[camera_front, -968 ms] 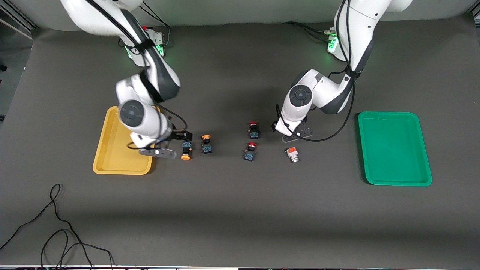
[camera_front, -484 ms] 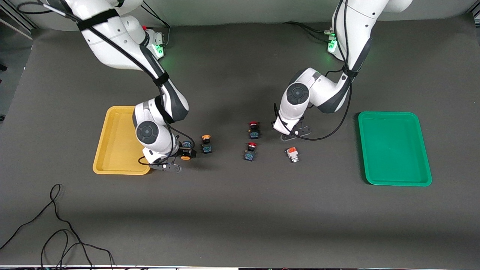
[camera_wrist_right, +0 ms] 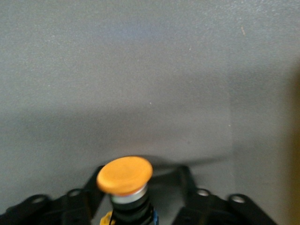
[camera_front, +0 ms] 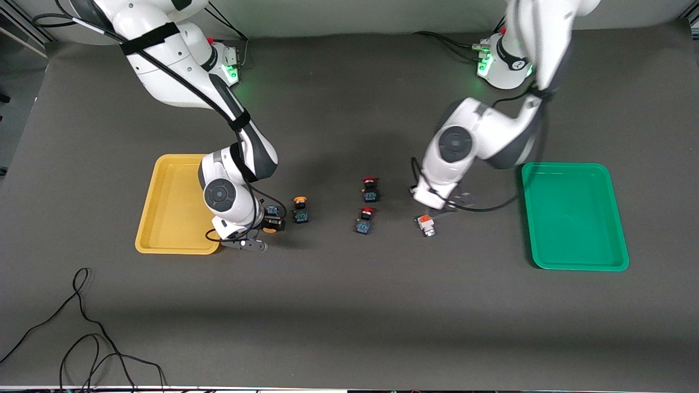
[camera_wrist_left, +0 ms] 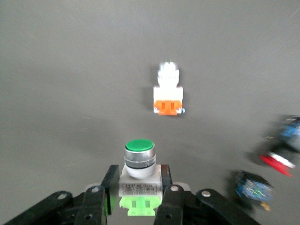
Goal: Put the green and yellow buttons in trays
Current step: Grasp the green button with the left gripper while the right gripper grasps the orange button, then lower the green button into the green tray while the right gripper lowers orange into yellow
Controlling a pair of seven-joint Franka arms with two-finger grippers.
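Next, my left gripper releases the green-capped button, now held over the table, inside the green tray (camera_front: 552, 212), near the tray's rim that faces the red-capped switches.
My left gripper (camera_wrist_left: 139, 187) is shut on a whitish-silver button with a green cap and pale green block (camera_wrist_left: 139, 176). In the front view this gripper (camera_front: 438, 201) is over the table beside the whitish button with the orange block (camera_front: 426, 224), which also shows in the left wrist view (camera_wrist_left: 168, 93). My right gripper (camera_wrist_right: 140, 187) is low on the table beside the yellow tray (camera_front: 143, 218). Its fingers stand open on either side of a yellow-capped button (camera_wrist_right: 124, 176), one finger close and one apart. A second yellow-capped button (camera_front: 300, 210) stands next to it. The green tray (camera_front: 573, 218) is at the left arm's end.
Two red-capped black-blue switches (camera_front: 369, 188) (camera_front: 365, 220) stand mid-table between the grippers. A black cable (camera_front: 82, 327) lies near the front camera at the right arm's end. Both trays hold nothing.
My right gripper came down from over the yellow tray's edge around the yellow-capped button. My left arm swung a little toward the green tray.
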